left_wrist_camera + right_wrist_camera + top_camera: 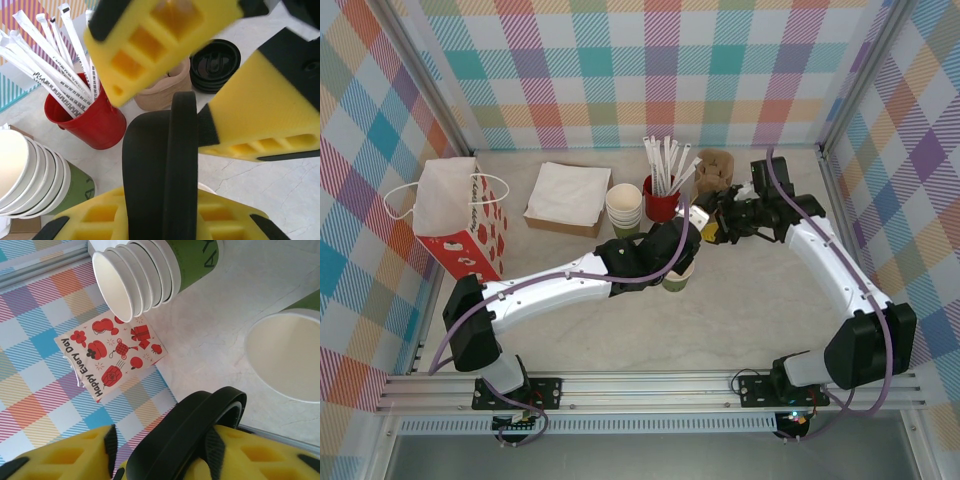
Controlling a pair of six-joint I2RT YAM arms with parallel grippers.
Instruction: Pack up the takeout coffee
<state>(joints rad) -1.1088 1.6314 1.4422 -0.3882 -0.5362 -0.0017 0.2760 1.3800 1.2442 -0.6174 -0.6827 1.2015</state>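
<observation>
The black lid is pinched on edge in my left gripper, so my right gripper will hold the lid while my left gripper takes it across the lid's rim (183, 160).
The takeout coffee's green paper cup (676, 281) stands lidless on the table under my left wrist, its white mouth (285, 356) facing up. Its black lid (155, 165) is held on edge above it. My left gripper (165, 222) is shut on the lid's lower part, at the table's middle (688, 246). My right gripper (712, 228) reaches in from the right and straddles the same lid (200, 425). One pad touches the lid and a gap shows at the other finger (60, 457), so this gripper (160, 462) is still open.
A red cup of white straws (660, 198) and a stack of paper cups (624, 207) stand just behind. Brown sleeves (161, 95) and spare black lids (215, 64) lie beyond. A napkin box (565, 196) and a red gift bag (460, 226) are at the left.
</observation>
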